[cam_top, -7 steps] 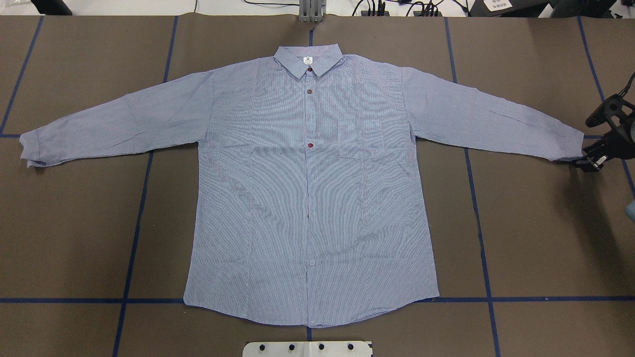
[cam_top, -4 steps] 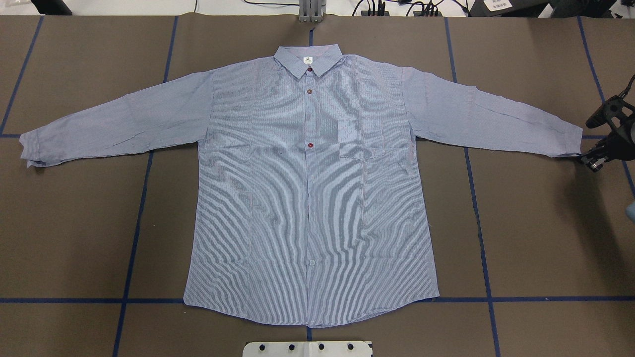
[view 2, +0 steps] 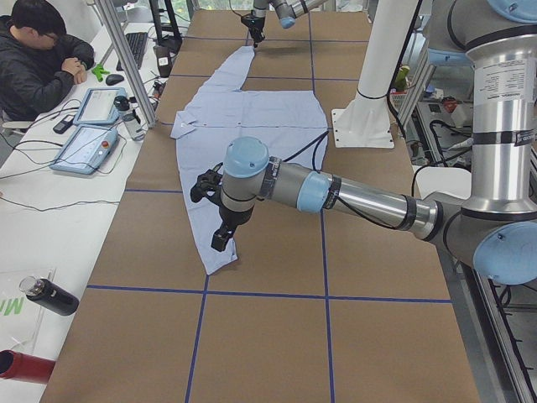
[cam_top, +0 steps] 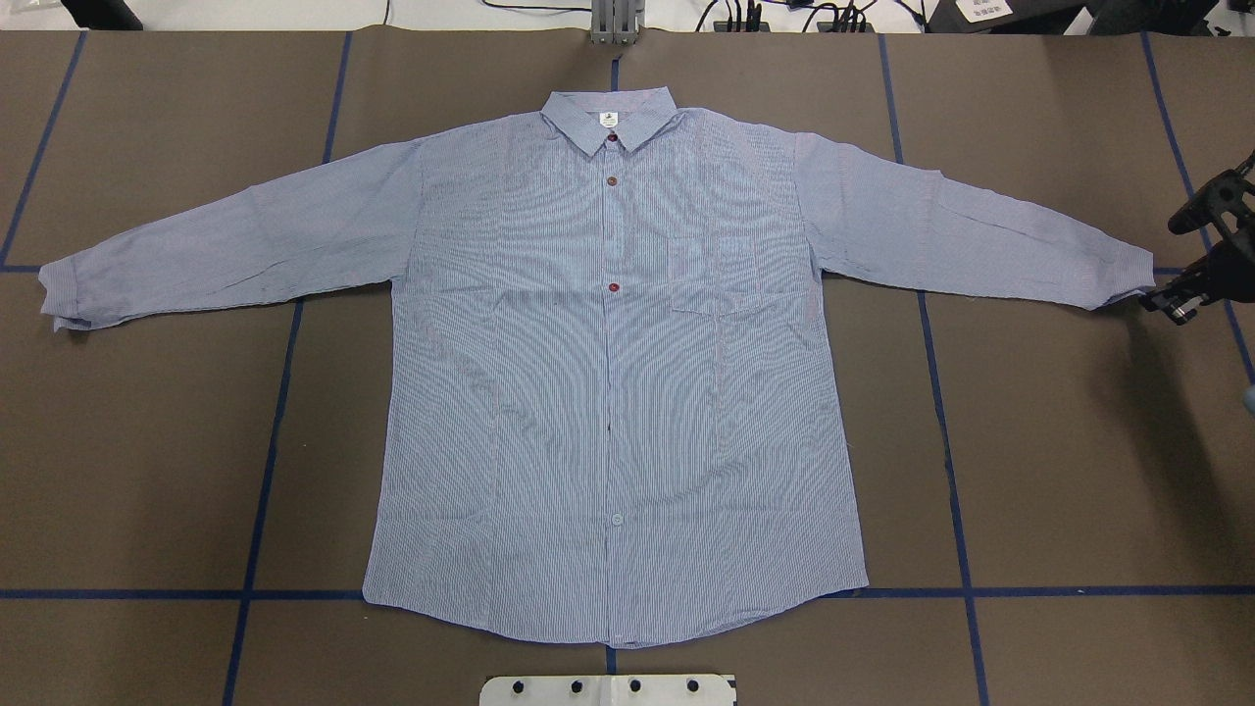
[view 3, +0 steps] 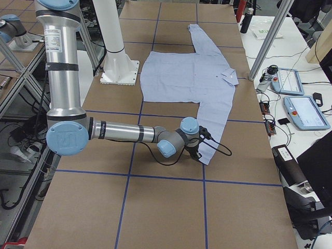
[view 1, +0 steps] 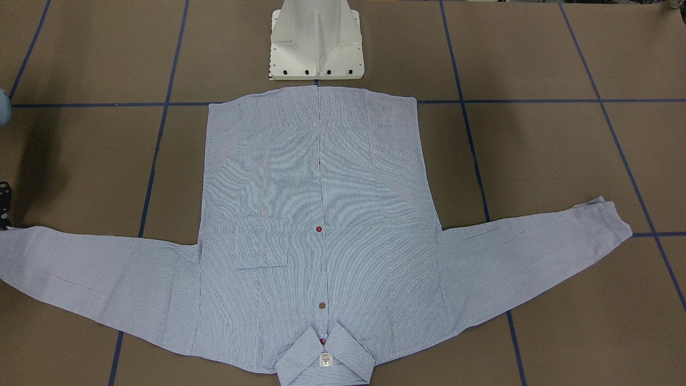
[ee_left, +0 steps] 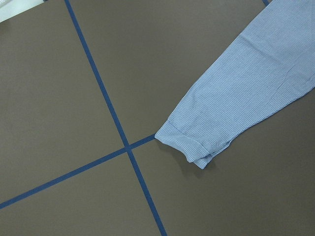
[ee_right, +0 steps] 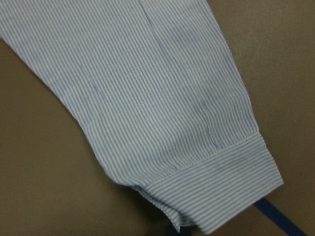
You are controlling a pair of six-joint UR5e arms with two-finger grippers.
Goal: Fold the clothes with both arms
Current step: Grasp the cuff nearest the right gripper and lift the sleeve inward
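Note:
The robot's right gripper will release the sleeve's cuff on the shirt's chest, across the button row from the pocket (view 1: 374,258).
The light blue striped shirt (cam_top: 608,392) lies flat, buttons up, collar at the far side and both sleeves spread wide. My right gripper (cam_top: 1172,306) sits at the lower corner of the right sleeve's cuff (ee_right: 216,191). That corner bunches towards the fingers, so the gripper looks shut on it. In the front-facing view only a black edge of the right gripper (view 1: 4,206) shows. My left gripper (view 2: 220,239) hovers above the left sleeve's cuff (ee_left: 189,142), apart from it. I cannot tell whether it is open or shut.
The white pedestal base (view 1: 316,48) stands just behind the shirt's hem. Blue tape lines (cam_top: 265,441) cross the brown table. Beyond the table's far edge, a person (view 2: 38,59) sits at a desk with tablets (view 2: 88,143) and a bottle (view 2: 46,294).
My right gripper has shifted slightly right and towards the far side. The right cuff's lower corner has moved a little with it. The rest of the shirt has not moved.

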